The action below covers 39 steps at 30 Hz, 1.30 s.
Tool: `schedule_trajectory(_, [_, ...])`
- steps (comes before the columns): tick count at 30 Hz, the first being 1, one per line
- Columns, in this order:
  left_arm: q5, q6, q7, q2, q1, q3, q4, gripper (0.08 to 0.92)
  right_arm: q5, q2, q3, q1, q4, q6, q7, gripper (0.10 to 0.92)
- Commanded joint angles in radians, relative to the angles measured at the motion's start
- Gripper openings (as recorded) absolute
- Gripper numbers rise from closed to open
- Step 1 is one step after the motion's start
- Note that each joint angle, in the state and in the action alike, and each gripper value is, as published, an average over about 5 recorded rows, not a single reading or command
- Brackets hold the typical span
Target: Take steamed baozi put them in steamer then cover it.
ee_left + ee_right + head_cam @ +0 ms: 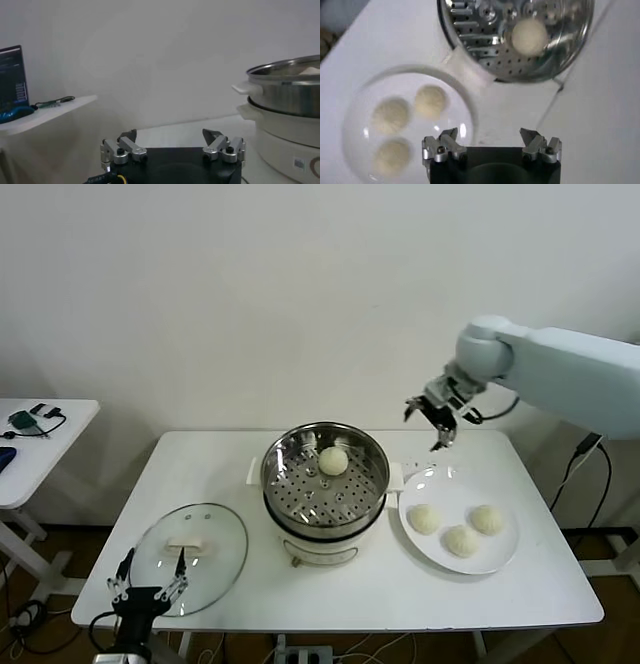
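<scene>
The fingers of my right gripper need to go to the white plate next and close around the sides of the baozi (424, 519) (430, 101) nearest the steel steamer.
The steel steamer (300, 494) stands mid-table on its white pot base. One baozi (333, 460) lies in it at the far side; it also shows in the right wrist view (530, 35). Three baozi (458, 529) lie on a white plate (500, 559) to the right; they also show in the right wrist view (406, 125). The glass cover (215, 574) with its white handle (185, 542) lies flat at the front left. My right gripper (432, 422) is open and empty, up in the air behind the plate. My left gripper (150, 579) is open and empty, low at the table's front edge by the cover.
A small white side table (40, 446) with cables and a device stands to the left. The steamer (290, 82) rises to one side in the left wrist view. A cable hangs off the table's right side (575, 469).
</scene>
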Motion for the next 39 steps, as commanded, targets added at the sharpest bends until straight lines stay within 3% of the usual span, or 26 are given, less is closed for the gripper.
schedule_trajectory(1, [0.000,0.001,0.000,-0.004,0.006,-0.004,-0.007,0.823,0.045,-0.135,0.124,-0.278,-0.023,-0.217,-0.008,0.823])
schedule_trajectory(11, [0.007,0.002,0.000,-0.017,0.009,-0.010,-0.013,0.823,-0.052,-0.014,0.312,-0.521,-0.131,-0.232,0.003,0.823])
schedule_trajectory(32, [0.020,-0.001,0.002,-0.028,0.012,-0.008,-0.006,0.823,-0.098,0.116,0.421,-0.600,-0.300,-0.220,0.008,0.823])
schedule_trajectory(39, [0.019,-0.005,0.000,-0.025,0.015,-0.009,0.001,0.823,-0.087,0.101,0.417,-0.584,-0.286,-0.220,0.004,0.723])
